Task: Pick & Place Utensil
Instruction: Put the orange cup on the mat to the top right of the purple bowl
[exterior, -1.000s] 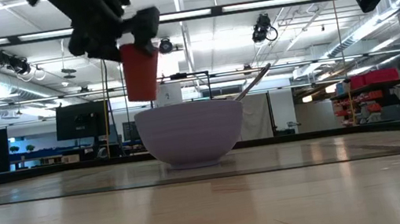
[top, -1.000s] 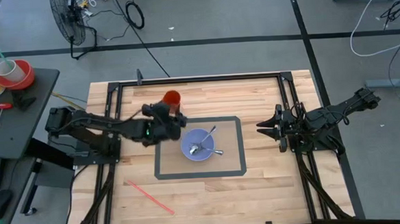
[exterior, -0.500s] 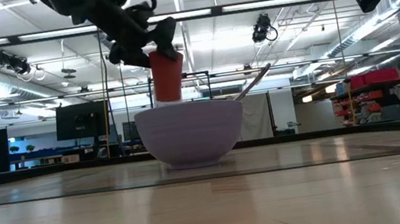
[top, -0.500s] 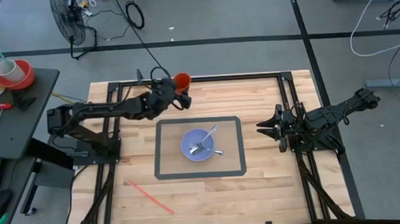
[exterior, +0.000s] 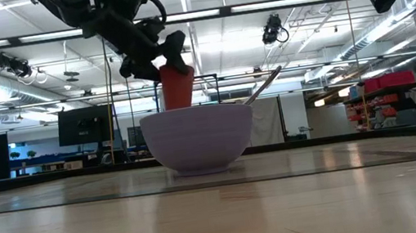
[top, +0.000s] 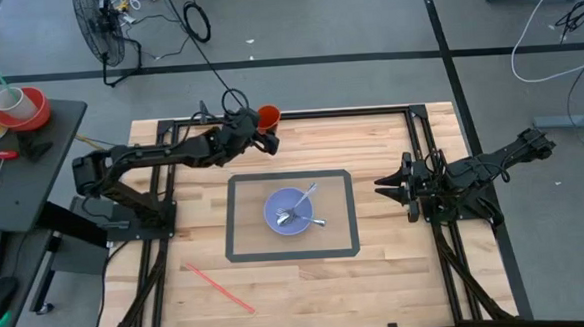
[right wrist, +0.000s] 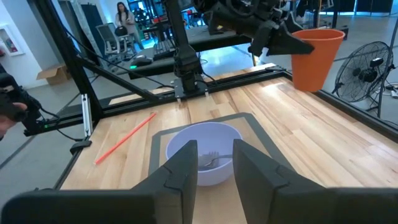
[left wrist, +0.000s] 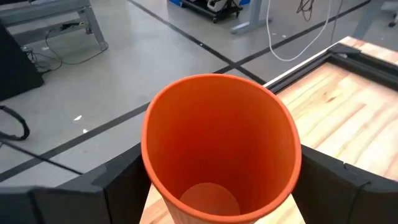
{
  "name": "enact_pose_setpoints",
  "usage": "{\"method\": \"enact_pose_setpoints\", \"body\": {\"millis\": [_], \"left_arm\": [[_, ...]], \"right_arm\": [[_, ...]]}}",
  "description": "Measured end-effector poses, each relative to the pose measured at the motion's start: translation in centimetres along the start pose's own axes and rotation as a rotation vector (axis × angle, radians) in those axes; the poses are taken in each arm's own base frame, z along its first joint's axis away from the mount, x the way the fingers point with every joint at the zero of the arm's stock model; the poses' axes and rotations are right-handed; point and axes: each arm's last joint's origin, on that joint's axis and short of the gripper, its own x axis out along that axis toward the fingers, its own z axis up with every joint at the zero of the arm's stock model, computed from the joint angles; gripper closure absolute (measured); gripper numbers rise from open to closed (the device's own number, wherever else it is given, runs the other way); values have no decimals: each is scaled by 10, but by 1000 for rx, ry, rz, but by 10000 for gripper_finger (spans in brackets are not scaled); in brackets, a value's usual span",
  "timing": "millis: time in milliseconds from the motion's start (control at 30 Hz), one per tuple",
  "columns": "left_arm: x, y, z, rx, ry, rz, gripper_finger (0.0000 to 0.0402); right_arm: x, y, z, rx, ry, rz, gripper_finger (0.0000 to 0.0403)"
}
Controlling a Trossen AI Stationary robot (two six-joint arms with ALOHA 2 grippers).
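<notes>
The robot's left gripper needs to release the orange cup on the bare wood just inside the far black rail (top: pixel 262 142). The cup now hangs at the table's far edge.
An orange cup (top: pixel 267 116) hangs at the table's far edge in my left gripper (top: pixel 256 126), which is shut on it. The left wrist view looks down into the cup's mouth (left wrist: pixel 217 143), with a dark finger on either side. A lavender bowl (top: pixel 292 211) stands on the grey-framed mat, and metal utensils (top: pixel 304 205) lie in it, one handle leaning on its rim. In the low view the cup (exterior: pixel 177 88) shows behind the bowl (exterior: pixel 197 139). My right gripper (top: pixel 385 186) waits open near the table's right edge, facing the bowl (right wrist: pixel 205 158). My left gripper pinches the cup's side wall (left wrist: pixel 155 180) between its two fingers, one on each outer side below the rim. The fingers (right wrist: pixel 273 38) come roughly level from the table's left. The cup (right wrist: pixel 314 59) is nearly upright, slightly tilted, and appears lifted clear of the table.
A red straw (top: pixel 218 287) lies on the wood near the table's near-left corner. The black frame rail (top: pixel 329 111) runs along the far edge just beneath the cup. A fan (top: pixel 100 33) and cables lie on the floor beyond.
My left gripper has carried the cup from behind the bowl and a little to its left toward the table's far edge and a little to the right, keeping it held and near upright. The bowl, the utensils and my right arm have stayed put.
</notes>
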Motion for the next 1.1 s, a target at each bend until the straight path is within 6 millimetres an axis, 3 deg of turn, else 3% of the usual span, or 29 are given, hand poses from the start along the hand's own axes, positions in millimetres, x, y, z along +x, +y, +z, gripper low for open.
{"method": "enact_pose_setpoints", "body": {"millis": [233,467,667,900,1100], "left_arm": [[15,-2,-9,-6,3,39,74],[34,10,-18,-29,37,101,74],[46,19,-27,-91,26,99,76],[36,32,-70,-223,-130,37,76],[24,26,-91,-157,-134,-12,75]], "right_arm": [[0,0,0,-1,-1,0,298],[0,0,1,-134,-7,-1,298],[0,0,1,-139,-7,0,298],[0,0,1,-139,-8,0,298],[0,2,9,-114,-87,14,298]]}}
